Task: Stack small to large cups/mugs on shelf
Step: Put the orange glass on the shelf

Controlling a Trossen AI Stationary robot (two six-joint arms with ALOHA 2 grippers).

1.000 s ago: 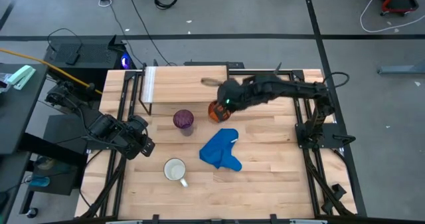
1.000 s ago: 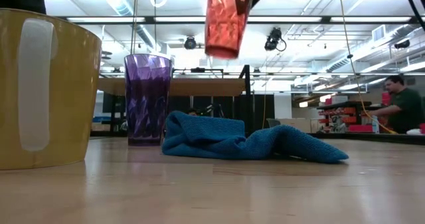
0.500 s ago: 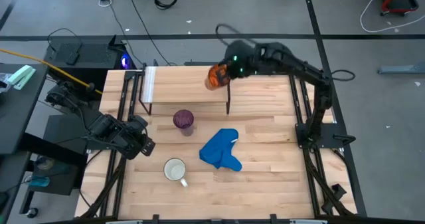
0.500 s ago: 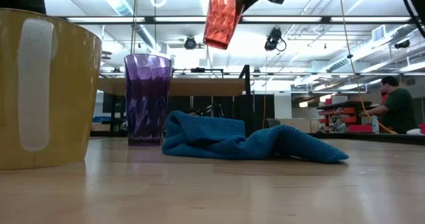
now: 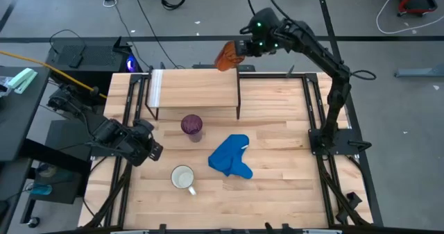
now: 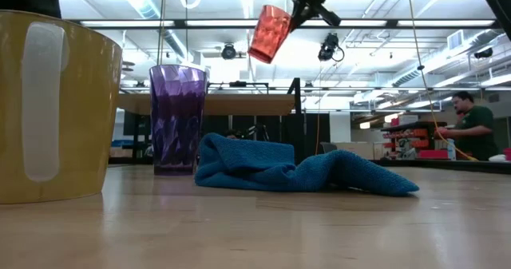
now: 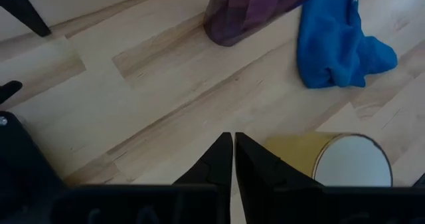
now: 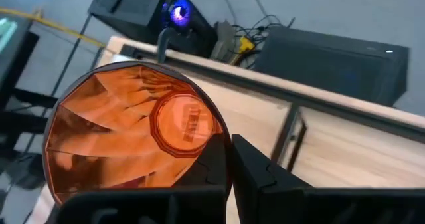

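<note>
My right gripper is going to the shelf. It will set the orange cup, now high over the shelf's far edge, down there, on the shelf's end [image 5: 223,88] farthest from the white strip.
My right gripper [image 5: 238,51] is shut on the small orange cup [image 5: 225,55] and holds it high over the far edge of the shelf [image 5: 194,88], a light-wood board on black legs. In the low view the orange cup [image 6: 269,33] hangs tilted. The purple tumbler [image 5: 192,126] stands upright on its base on the table near the shelf's front. The mug [image 5: 183,178], yellowish outside and white inside, stands nearer the table's near edge. My left gripper [image 5: 154,151] waits shut at the table's left side, touching nothing. My right gripper holds the orange cup by its rim wall [image 8: 218,132]. One finger [image 8: 211,165] is inside the cup and the other [image 8: 257,174] is outside. The cup is lifted clear and tilted, its open mouth facing the wrist camera.
A crumpled blue cloth [image 5: 231,157] lies on the table right of the mug and near the tumbler. Black frame rails run along the table's left and right sides. A person [image 6: 473,125] stands in the room beyond the table.
My right gripper has carried the orange cup up from beside the shelf's near right leg, over the shelf board, toward the table's far edge. The cup has gone from nearly upright to tilted. The tumbler, mug, cloth and left arm have stayed put.
</note>
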